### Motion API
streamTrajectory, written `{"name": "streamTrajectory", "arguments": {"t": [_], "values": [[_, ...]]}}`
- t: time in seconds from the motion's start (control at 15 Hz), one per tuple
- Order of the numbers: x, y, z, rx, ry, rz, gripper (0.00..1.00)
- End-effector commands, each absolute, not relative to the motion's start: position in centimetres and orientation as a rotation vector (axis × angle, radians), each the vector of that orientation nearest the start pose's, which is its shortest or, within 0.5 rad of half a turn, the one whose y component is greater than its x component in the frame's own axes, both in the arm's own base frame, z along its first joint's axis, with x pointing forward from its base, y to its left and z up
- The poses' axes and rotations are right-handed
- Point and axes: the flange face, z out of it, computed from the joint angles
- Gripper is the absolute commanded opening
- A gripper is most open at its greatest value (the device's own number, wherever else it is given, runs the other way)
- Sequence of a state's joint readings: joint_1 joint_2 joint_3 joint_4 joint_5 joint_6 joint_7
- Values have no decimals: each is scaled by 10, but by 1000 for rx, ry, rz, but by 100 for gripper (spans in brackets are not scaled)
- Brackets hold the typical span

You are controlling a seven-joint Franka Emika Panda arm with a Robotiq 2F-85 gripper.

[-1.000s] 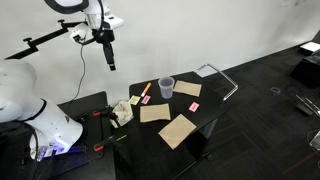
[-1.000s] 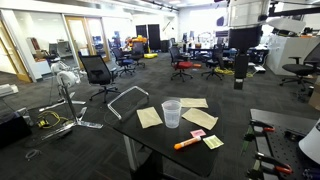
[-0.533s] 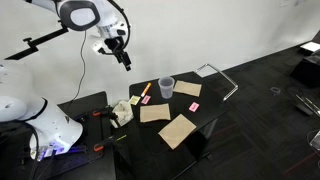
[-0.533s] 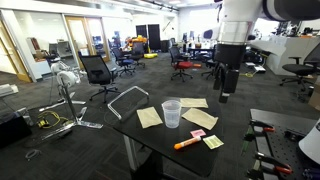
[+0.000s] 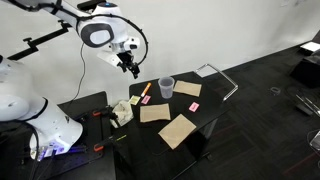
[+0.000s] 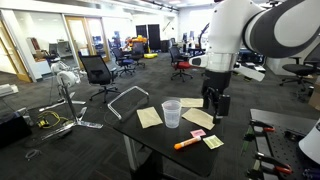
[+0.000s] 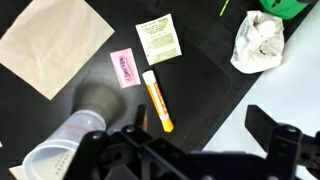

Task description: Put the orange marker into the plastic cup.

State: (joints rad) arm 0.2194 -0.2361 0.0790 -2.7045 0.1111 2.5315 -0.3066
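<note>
Next, my gripper should go to the orange marker's orange tip [image 5: 150, 83] [image 7: 167, 126], the marker's end farther from the pink card, and close there.
The orange marker [image 7: 157, 100] lies flat on the black table [image 7: 205, 60], in both exterior views too [image 5: 146, 89] [image 6: 187, 143]. The plastic cup [image 7: 70, 145] stands upright and empty beside it, in both exterior views too [image 5: 166, 87] [image 6: 171, 113]. My gripper [image 7: 205, 135] is open and empty. It hangs well above the marker, still some way off and a little to its side, in both exterior views [image 5: 133, 68] [image 6: 212, 105]. The marker's orange tip lies well below one finger [image 7: 268, 125], apart from it.
Brown paper sheets [image 5: 155, 113] [image 5: 178, 130] [image 7: 52, 42] lie on the table. A pink card [image 7: 123, 67] and a pale note [image 7: 158, 40] lie next to the marker. A crumpled white tissue [image 7: 260, 38] sits near the table edge. Office chairs [image 6: 98, 72] stand behind.
The arm has come down from high above and moved towards the table, ending still well above the marker. The objects have not moved.
</note>
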Motion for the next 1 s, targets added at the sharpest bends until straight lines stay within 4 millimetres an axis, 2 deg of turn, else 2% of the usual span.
{"name": "streamTrajectory", "arguments": {"t": [0.0,0.27,0.33,0.53,0.93], "values": [[405,123,280,-2964,-827,-92,100],[418,132,252,-2973,-803,-41,100],[405,125,262,-2980,-821,-53,100],[413,130,250,-2975,-824,-18,100],[420,132,247,-2955,-851,-40,100]]}}
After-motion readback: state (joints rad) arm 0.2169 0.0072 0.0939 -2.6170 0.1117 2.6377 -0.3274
